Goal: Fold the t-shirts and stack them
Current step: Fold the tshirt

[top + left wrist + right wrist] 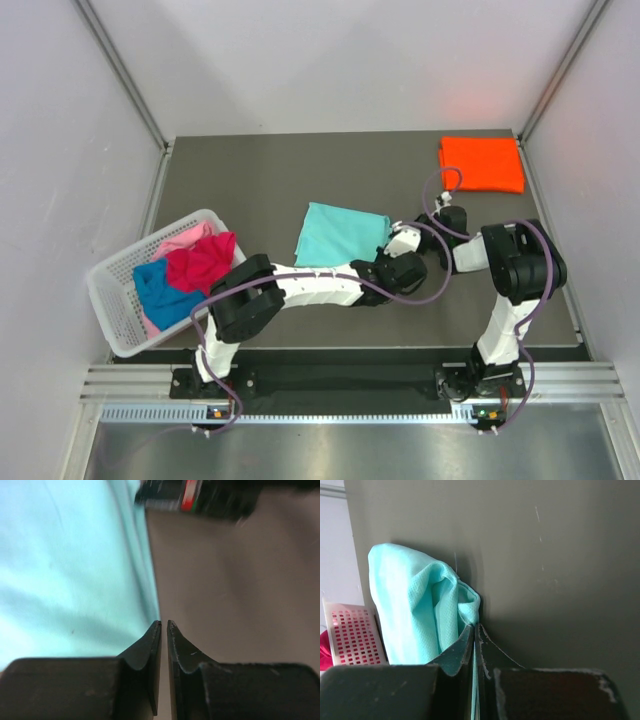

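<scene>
The fingers of my left gripper are just past the edge of the teal t-shirt, so I should open them, move inward and pinch the teal t-shirt's narrow folded piece (146, 587).
A folded teal t-shirt (338, 235) lies mid-table. My right gripper (476, 625) is shut on a bunched corner of the teal t-shirt (410, 610), and a strip of cloth shows between its jaws. My left gripper (164, 622) sits just off the right edge of the teal t-shirt (75, 570), jaws a narrow slit apart with only table between them. Both the left gripper (398, 232) and the right gripper (418, 226) meet at the shirt's right corner. A folded orange t-shirt (482, 163) lies at the back right. Magenta (200, 260), blue (160, 288) and pink (185, 238) t-shirts lie crumpled in the basket.
The white lattice basket (118, 325) stands at the table's left front edge, and its wall (352, 635) shows in the right wrist view. Grey walls close in the dark table (260, 180) at the back and on both sides. The left arm stretches across the front of the table.
</scene>
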Motion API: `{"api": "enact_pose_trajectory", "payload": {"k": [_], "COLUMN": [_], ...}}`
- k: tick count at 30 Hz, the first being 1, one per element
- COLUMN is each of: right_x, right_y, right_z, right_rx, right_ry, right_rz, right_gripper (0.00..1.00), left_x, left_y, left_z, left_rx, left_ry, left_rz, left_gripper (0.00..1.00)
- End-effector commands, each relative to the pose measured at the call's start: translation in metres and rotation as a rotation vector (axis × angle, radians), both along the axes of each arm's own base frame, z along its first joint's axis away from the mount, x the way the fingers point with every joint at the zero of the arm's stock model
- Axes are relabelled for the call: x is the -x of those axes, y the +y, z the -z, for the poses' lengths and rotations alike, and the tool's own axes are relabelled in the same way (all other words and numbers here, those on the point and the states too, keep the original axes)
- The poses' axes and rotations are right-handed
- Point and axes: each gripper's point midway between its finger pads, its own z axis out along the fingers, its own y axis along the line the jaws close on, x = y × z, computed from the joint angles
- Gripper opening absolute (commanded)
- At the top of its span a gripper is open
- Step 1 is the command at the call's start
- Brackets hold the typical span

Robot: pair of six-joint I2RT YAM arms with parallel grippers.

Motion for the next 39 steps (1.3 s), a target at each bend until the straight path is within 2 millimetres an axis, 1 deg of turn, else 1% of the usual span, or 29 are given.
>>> {"api": "enact_pose_trajectory", "payload": {"k": [1,2,3,5,7,12,13,15,18,21,24,29,39], "right_x": [0.001,0.001,0.002,0.003,0.003,0.002,0.002,0.001,0.002,0.002,0.002,0.003,0.002], "right_y": [-0.003,-0.004,-0.003,-0.003,-0.003,-0.002,-0.001,-0.002,-0.002,-0.002,-0.003,-0.003,-0.003], "right_z": [0.006,0.007,0.008,0.009,0.009,0.010,0.010,0.011,0.012,0.011,0.012,0.013,0.014], "right_rx": [0.011,0.008,0.008,0.008,0.009,0.005,0.006,0.005,0.009,0.008,0.012,0.014,0.014], "right_ry": [-0.010,-0.007,-0.007,-0.003,-0.004,-0.003,-0.002,-0.001,-0.001,-0.002,-0.003,0.002,-0.001], "right_rz": [0.018,0.017,0.016,0.014,0.014,0.011,0.009,0.009,0.010,0.011,0.010,0.011,0.009], "right_gripper": [0.00,0.00,0.00,0.00,0.00,0.00,0.00,0.00,0.00,0.00,0.00,0.00,0.00], "left_x": [-0.015,-0.016,-0.020,-0.023,-0.028,-0.036,-0.038,-0.040,-0.043,-0.046,-0.045,-0.047,-0.048], "left_y": [-0.026,-0.025,-0.027,-0.027,-0.024,-0.031,-0.026,-0.024,-0.016,-0.013,-0.015,-0.011,-0.002], "left_z": [-0.042,-0.040,-0.040,-0.036,-0.029,-0.014,-0.010,-0.006,0.000,0.002,0.003,0.005,0.016], "left_rx": [0.074,0.058,0.055,0.036,-0.001,-0.030,-0.052,-0.064,-0.078,-0.092,-0.073,-0.092,-0.129], "left_ry": [-0.074,-0.070,-0.079,-0.087,-0.093,-0.073,-0.065,-0.062,-0.050,-0.056,-0.049,-0.054,-0.047], "left_rz": [-0.012,-0.020,-0.032,-0.048,-0.068,-0.073,-0.082,-0.101,-0.119,-0.130,-0.119,-0.123,-0.143], "left_gripper": [0.15,0.16,0.18,0.23,0.24,0.26,0.27,0.28,0.28,0.28,0.29,0.29,0.25]}}
